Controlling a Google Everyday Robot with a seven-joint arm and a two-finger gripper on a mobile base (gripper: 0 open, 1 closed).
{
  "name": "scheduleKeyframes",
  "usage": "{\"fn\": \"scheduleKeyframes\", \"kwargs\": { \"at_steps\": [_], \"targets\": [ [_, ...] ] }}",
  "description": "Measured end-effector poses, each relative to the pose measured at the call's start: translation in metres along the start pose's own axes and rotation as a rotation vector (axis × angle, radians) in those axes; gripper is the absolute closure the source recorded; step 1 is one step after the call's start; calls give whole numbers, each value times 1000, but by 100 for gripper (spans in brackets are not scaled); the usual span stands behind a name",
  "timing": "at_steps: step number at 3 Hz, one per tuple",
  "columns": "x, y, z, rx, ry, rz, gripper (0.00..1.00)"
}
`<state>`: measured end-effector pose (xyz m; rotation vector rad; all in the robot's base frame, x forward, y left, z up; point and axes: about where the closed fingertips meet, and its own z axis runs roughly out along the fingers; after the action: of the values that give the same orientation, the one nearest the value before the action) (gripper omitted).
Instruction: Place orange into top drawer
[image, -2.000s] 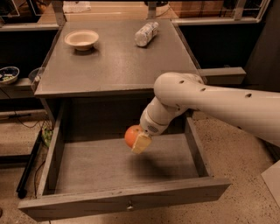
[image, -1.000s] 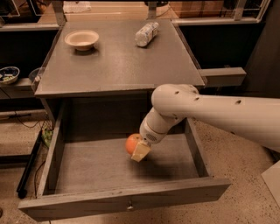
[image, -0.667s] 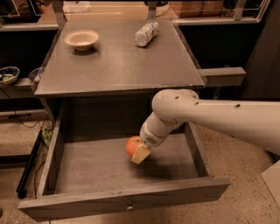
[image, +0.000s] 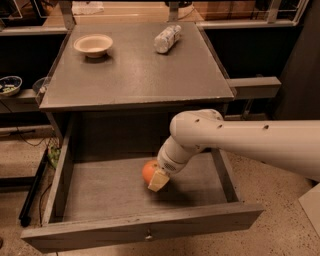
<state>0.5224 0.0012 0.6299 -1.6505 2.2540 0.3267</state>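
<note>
The robot's gripper will release the orange, now low inside the open top drawer, on the middle of the drawer's bottom (image: 151, 185), straight behind the small knob on the drawer's front panel.
The top drawer (image: 100, 192) is pulled wide open below the grey table top, its front panel with a small knob (image: 148, 233) nearest the camera. My gripper (image: 154, 178) reaches down into the drawer from the right on a white arm. It is shut on the orange (image: 148, 171), which sits low, at or just above the drawer floor near its middle. One cream fingertip (image: 159, 181) shows in front of the orange; the other is hidden behind it.
On the table top stand a cream bowl (image: 93, 44) at the back left and a clear plastic bottle (image: 166, 38) lying at the back right. A small dish (image: 9, 85) sits on a lower shelf at the far left. A grey ledge (image: 252, 86) juts out at the right.
The gripper has moved down and slightly forward inside the drawer with the orange still held; the arm's elbow has dropped lower.
</note>
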Motion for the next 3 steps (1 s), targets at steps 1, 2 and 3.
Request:
{"fn": "scheduleKeyframes", "kwargs": {
  "at_steps": [1, 2, 3],
  "targets": [
    [2, 3, 7, 1, 11, 0, 100],
    [4, 6, 15, -1, 38, -9, 100],
    [7, 9, 23, -17, 44, -11, 100]
  ]
}}
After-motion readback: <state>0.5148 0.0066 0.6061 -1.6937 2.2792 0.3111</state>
